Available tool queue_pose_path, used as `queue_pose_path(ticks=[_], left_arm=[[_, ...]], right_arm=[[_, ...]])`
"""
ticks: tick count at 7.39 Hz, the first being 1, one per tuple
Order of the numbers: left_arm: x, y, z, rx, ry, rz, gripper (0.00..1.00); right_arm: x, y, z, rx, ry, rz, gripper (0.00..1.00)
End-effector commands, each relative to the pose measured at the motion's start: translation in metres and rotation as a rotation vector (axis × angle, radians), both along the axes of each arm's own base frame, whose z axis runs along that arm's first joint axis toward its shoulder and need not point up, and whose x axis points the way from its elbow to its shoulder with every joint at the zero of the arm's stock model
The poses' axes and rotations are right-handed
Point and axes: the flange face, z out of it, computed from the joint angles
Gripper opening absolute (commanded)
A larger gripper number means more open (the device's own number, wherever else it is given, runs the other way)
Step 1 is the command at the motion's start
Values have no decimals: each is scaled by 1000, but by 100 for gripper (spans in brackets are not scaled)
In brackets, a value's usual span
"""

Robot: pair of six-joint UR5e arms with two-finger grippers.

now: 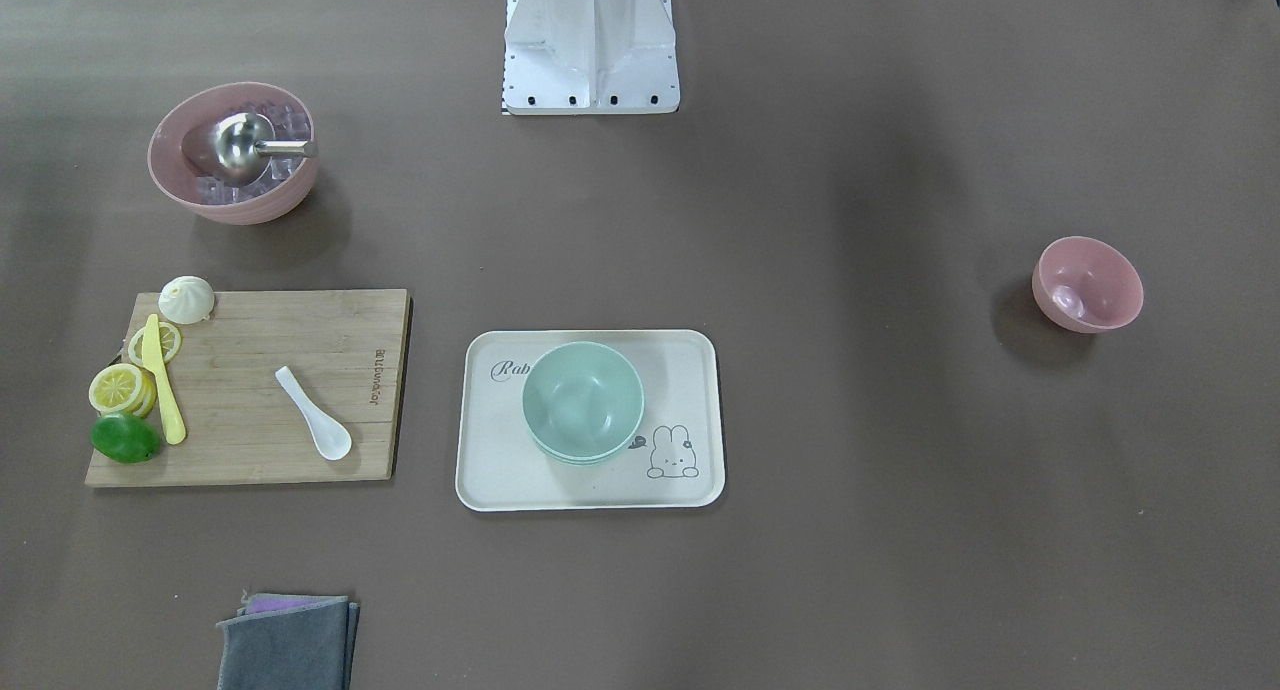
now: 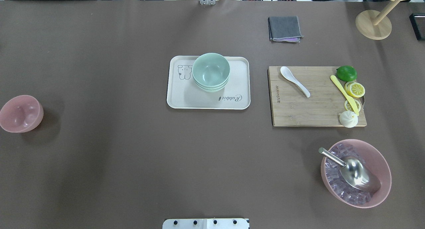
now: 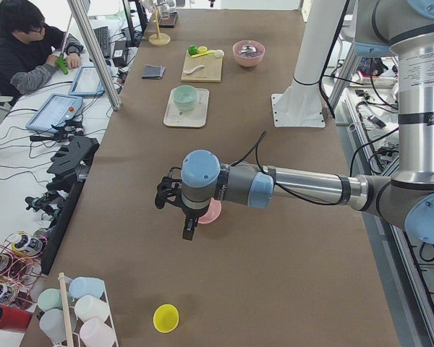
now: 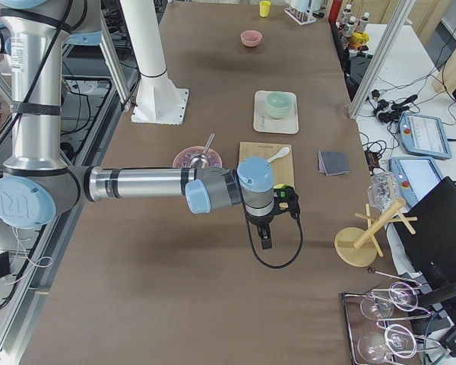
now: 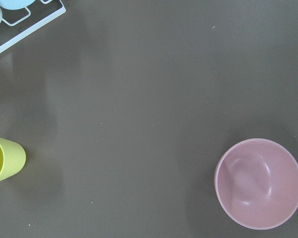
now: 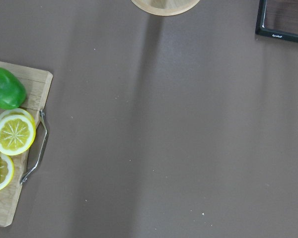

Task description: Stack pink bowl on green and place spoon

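Note:
My left gripper needs to move to the small pink bowl next and close on the bowl's rim (image 1: 1141, 294) (image 5: 216, 178), at the side farthest from the cream tray.
An empty small pink bowl (image 2: 21, 113) stands alone at the table's left end and shows at the lower right of the left wrist view (image 5: 259, 183). Stacked green bowls (image 2: 211, 71) sit on a cream tray (image 2: 179, 96) at the table's middle. A white spoon (image 2: 294, 80) lies on a wooden cutting board (image 2: 318, 109). My left gripper (image 3: 189, 230) hovers above the table beside the pink bowl; I cannot tell if it is open. My right gripper (image 4: 265, 242) hovers past the board's outer end; I cannot tell its state either.
A large pink bowl of ice with a metal scoop (image 2: 356, 172) stands near the board. A lime (image 2: 346, 73), lemon slices, a yellow knife and a bun lie on the board. A grey cloth (image 2: 285, 29), a wooden stand (image 2: 373, 23) and a yellow cup (image 5: 2, 159) are around.

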Motion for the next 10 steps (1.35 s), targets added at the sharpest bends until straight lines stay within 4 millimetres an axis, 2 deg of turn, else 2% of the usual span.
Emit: queue_pose_path(ticks=[1, 2, 4, 6, 7, 8, 9, 10], left_arm=[[1, -10, -9, 20, 7, 1, 98], [1, -39, -26, 37, 5, -4, 98], [3, -43, -18, 2, 39, -12, 98], [8, -42, -17, 16, 121, 8, 98], [8, -44, -24, 45, 124, 2, 98], [34, -57, -26, 33, 112, 43, 98], [55, -57, -18, 21, 110, 85, 98], [69, -59, -1, -15, 97, 107, 98]], right_arm=[[0, -4, -6, 68, -1, -2, 100], [-2, -5, -9, 97, -2, -4, 100], [-33, -15, -18, 123, -7, -71, 100], [-47, -14, -18, 125, -12, -94, 100], [-55, -15, -20, 135, -11, -109, 100], [-72, -17, -24, 132, -17, -130, 100], [-91, -23, -32, 102, -29, -120, 100], [-112, -26, -38, 78, -30, -119, 100]])
